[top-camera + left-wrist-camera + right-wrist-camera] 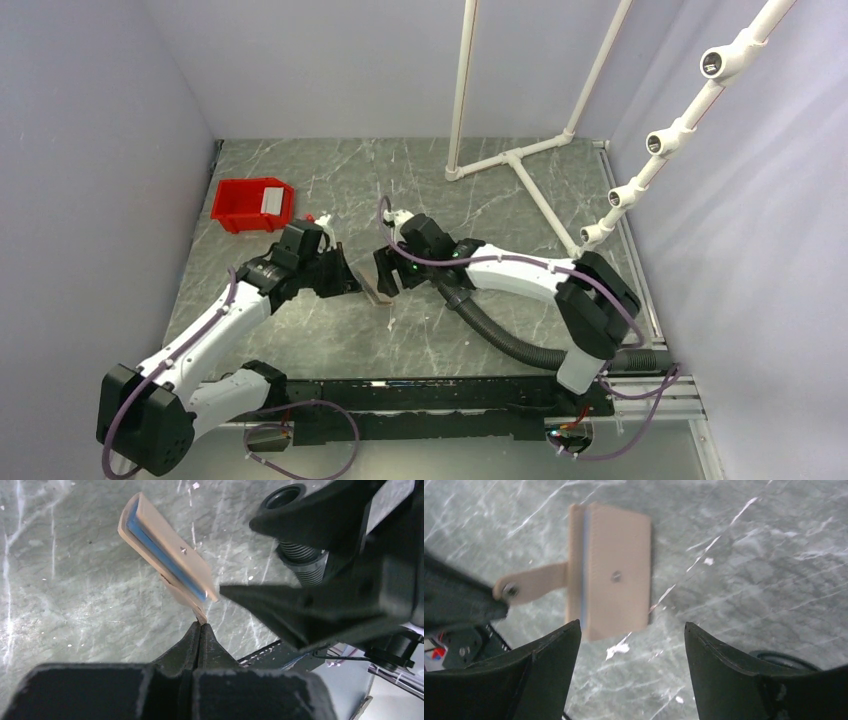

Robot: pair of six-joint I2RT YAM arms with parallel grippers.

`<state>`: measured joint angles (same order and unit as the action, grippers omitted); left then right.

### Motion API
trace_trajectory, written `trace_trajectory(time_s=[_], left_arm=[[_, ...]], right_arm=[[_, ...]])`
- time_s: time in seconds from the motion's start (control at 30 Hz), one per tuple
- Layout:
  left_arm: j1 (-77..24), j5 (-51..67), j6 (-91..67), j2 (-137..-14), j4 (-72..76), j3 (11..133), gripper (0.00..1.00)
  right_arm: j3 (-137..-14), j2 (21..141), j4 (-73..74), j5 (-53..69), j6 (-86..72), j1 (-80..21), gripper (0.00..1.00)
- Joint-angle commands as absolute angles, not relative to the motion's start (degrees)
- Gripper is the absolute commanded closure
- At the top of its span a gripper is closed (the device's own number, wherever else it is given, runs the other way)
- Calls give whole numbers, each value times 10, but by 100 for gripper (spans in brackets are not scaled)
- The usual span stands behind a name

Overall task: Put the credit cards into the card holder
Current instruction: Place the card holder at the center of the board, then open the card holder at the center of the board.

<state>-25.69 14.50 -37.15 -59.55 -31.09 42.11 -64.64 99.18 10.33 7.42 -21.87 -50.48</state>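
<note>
Next, I open the card holder with my right gripper, as it hangs folded shut by its strap tab, before my left gripper takes the strap nearer its base [563,576].
The tan card holder [192,562] hangs tilted just above the table at its middle, with a clear blue-edged plastic sleeve [160,547] showing edge-on between its folded covers. My left gripper [201,624] is shut on the holder's strap tab [536,581]. In the right wrist view the card holder [619,587] lies just ahead of my right gripper [631,630], which stands open and holds nothing. From above, the left gripper [348,277] and the right gripper [388,272] face each other with the card holder [376,291] between them. A whitish-grey card [271,200] leans inside the red bin.
The red plastic bin [240,212] sits at the back left of the marble table. A white pipe frame [520,160] stands at the back right. A black corrugated hose [505,340] runs along the right arm.
</note>
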Motion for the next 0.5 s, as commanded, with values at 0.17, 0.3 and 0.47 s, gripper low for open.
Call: trace_trajectory(time_s=[0.17,0.3,0.47], left_arm=[[-256,183,-371,-593,-291,466,100],[-256,169,-371,-589,-306,464,100],[-256,96,-394,-587,-355,434,100]], right_arm=[[-586,931,-22,54,-192,-547,24],[-605,954,-3,17,-199,-546,30],[-603,966,4,-4,-215,-544,35]])
